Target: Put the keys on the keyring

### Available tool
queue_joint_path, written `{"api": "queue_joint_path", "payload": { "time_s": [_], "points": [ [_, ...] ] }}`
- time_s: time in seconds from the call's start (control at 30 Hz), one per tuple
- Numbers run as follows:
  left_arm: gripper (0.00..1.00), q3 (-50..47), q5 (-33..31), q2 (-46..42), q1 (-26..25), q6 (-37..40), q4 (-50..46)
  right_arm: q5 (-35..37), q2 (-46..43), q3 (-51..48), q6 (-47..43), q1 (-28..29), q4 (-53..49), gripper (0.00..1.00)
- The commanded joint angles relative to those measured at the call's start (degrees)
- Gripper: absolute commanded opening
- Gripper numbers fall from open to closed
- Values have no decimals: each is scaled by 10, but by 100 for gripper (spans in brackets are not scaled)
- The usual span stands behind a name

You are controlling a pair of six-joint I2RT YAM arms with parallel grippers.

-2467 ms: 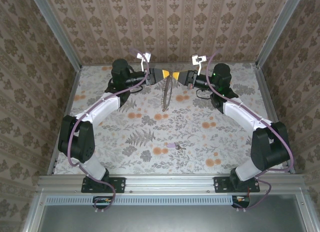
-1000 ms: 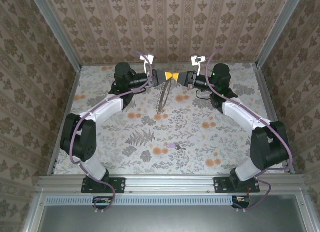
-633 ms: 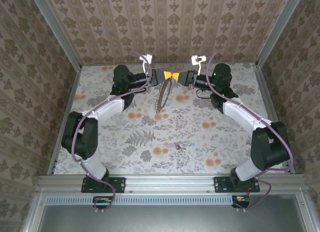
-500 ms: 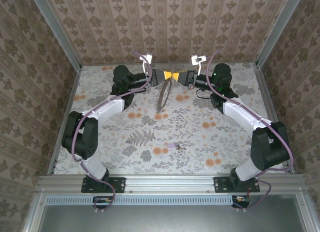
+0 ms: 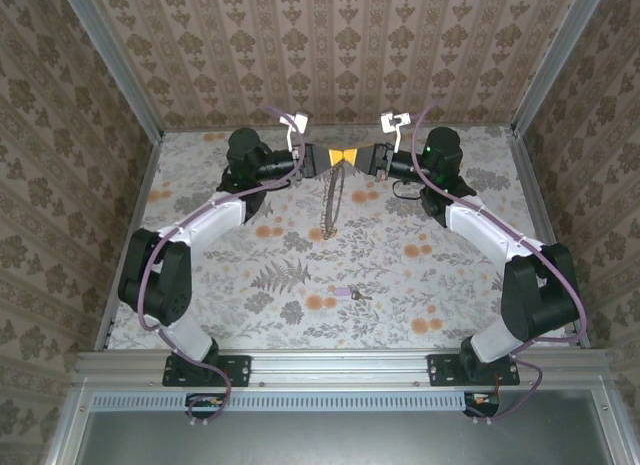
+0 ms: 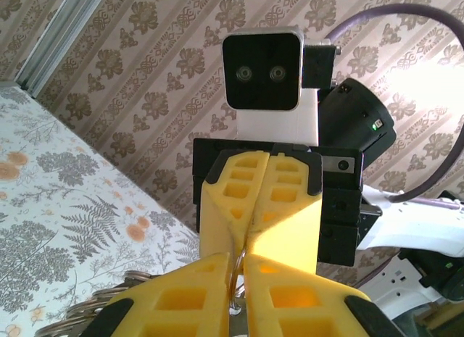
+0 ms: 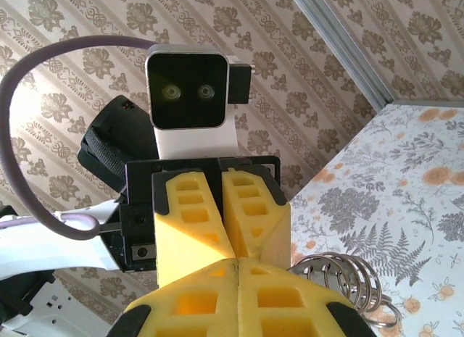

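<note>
The metal plate edged with coiled wire hangs from the closed fingers of my right gripper, and my left gripper's fingers are still slightly apart around the wire at its top, so next my left gripper needs to pinch that wire [image 6: 236, 270] before my right gripper opens.
Above the far middle of the table my left gripper [image 5: 334, 157] and right gripper [image 5: 353, 156] meet tip to tip. The metal [image 5: 330, 200] plate, brownish-grey and edged with coiled wire, hangs from that point towards the table. In the left wrist view my left gripper [image 6: 238, 270] surrounds a thin wire of the metal plate without pinching it yet [image 6: 87, 317], with a narrow slit between its jaws. My right gripper [image 7: 237, 263] is pressed fully shut, and the coils of the metal plate [image 7: 341, 286] show just to its right. The key [image 5: 344, 293], with a lilac head, lies flat on the table far nearer the arms, untouched.
The table [image 5: 420, 275] has a floral cloth and patterned walls on three sides. A metal rail [image 5: 340, 365] runs along the near edge by the arm bases. Open cloth lies between the hanging metal plate and the key.
The left gripper's jaws have narrowed around the metal plate's wire. The left arm shifted slightly, and the hanging metal plate turned to hang straighter and more edge-on. The right arm and key stayed put.
</note>
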Motion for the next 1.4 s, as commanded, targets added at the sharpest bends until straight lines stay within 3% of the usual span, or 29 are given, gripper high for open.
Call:
{"api": "queue_joint_path", "payload": {
  "time_s": [0.0, 0.3, 0.43, 0.53, 0.8, 0.9, 0.97, 1.07, 1.37],
  "points": [
    [18, 7, 65, -21, -31, 57, -54, 21, -1, 18, 9, 4, 25, 0],
    [19, 20, 64, -16, -45, 69, -60, 21, 0, 14, 9, 4, 24, 0],
    [12, 21, 61, -15, -47, 72, -60, 21, 0, 13, 7, 4, 21, 0],
    [0, 21, 57, -17, -47, 76, -62, 22, 1, 15, 7, 4, 21, 0],
    [0, 11, 22, -29, -45, 112, -92, 30, 1, 19, 12, 3, 17, 1],
    [0, 7, 10, -35, -42, 126, -100, 37, 0, 19, 13, 4, 15, 26],
    [0, 7, 7, -39, -38, 134, -108, 42, -4, 18, 13, 1, 13, 38],
    [0, 7, 3, -43, -34, 145, -116, 50, -12, 16, 12, -5, 9, 44],
    [0, 9, -5, -45, -23, 155, -117, 77, -52, -22, 10, -24, -1, 47]
  ]
}}
